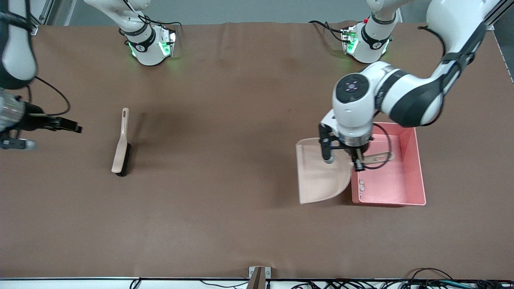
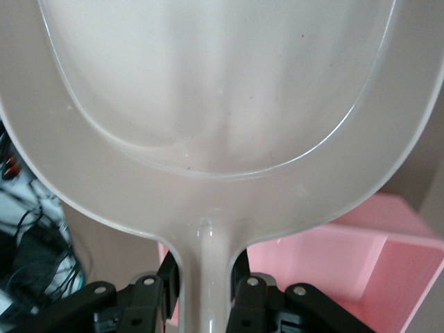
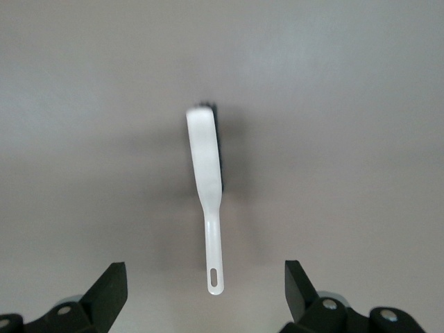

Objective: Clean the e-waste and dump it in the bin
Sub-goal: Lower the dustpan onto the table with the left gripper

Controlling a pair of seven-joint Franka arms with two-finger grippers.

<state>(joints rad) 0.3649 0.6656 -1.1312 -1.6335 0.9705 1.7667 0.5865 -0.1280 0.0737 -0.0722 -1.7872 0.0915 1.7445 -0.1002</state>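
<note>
Next, I let go of the beige dustpan, its handle now over the pink bin, with my left gripper on the brown table (image 1: 280, 151) beside the pink bin, toward the brush.
My left gripper (image 1: 357, 157) is shut on the handle of the beige dustpan (image 1: 321, 172). The handle reaches over the pink bin (image 1: 419, 168), and the scoop hangs beside the bin wall that faces the right arm's end. In the left wrist view my fingers (image 2: 149, 298) clamp the dustpan (image 2: 208, 90) handle, with the bin (image 2: 361, 263) below. One tiny whitish e-waste part (image 1: 362, 185) lies in the bin near that wall. The dark part is not visible. My right gripper (image 1: 74, 127) is open and empty in the air, at the right arm's end.
A beige brush (image 1: 120, 150) with black bristles lies on the brown table near the right gripper. It also shows in the right wrist view (image 3: 206, 166), handle end toward my open right gripper (image 3: 201, 291). Cables run along the table's near edge.
</note>
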